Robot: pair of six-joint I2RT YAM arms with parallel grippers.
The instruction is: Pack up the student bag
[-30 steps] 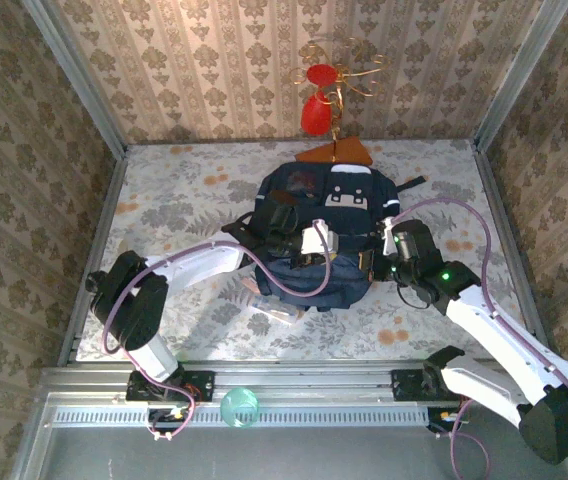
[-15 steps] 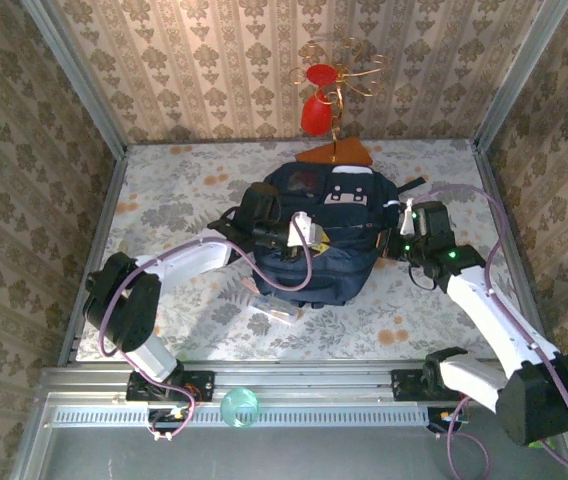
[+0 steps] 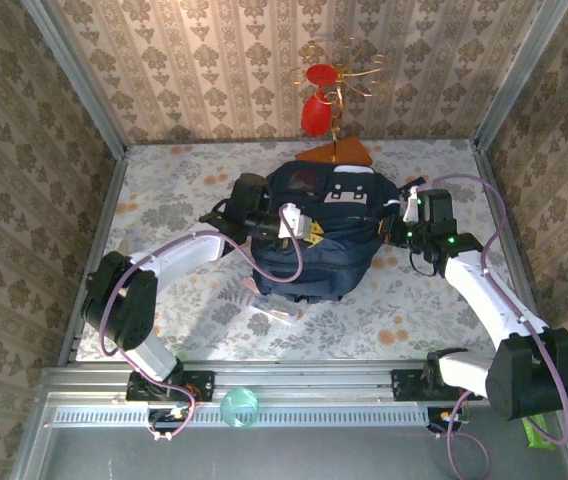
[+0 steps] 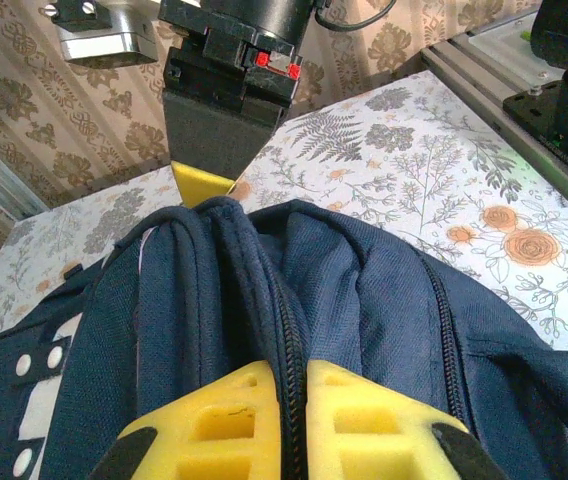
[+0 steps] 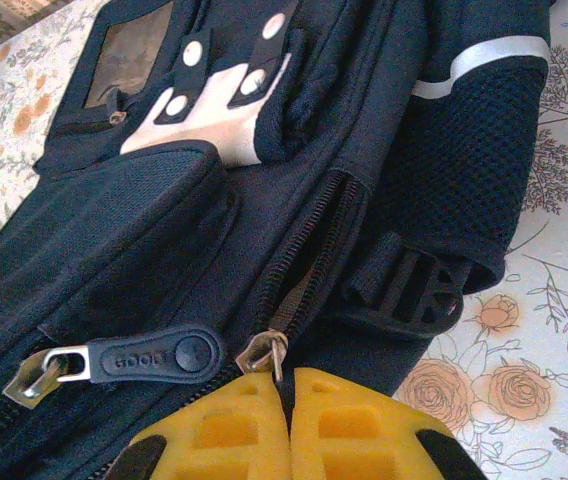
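My right gripper needs to let go of the metal zip pull on the student bag [image 3: 351, 229] just in front of the bag's white patch.
The student bag [image 3: 326, 225], a big navy backpack with white patches, lies mid-table. My left gripper [image 3: 311, 231] sits on its left half. In the left wrist view its yellow fingertips [image 4: 226, 420] are shut on a ridge of the student bag [image 4: 364, 290] along a zip line. My right gripper [image 3: 398, 214] is at the bag's right side. In the right wrist view my right gripper [image 5: 289, 385] is shut on a metal zip pull [image 5: 269, 353], and the zip above it gapes slightly. A second pull with a rubber tab [image 5: 154, 357] lies to the left.
A red ornament [image 3: 316, 112] with gold wire stands on a brown base [image 3: 336, 152] just behind the bag. Small flat items [image 3: 272, 305] poke out at the bag's near edge. A teal ball [image 3: 239, 408] rests on the front rail. Patterned walls enclose three sides.
Both grippers have moved toward the back of the table while staying shut. The right one has travelled up the bag's right side, and the bag has bunched up toward the back.
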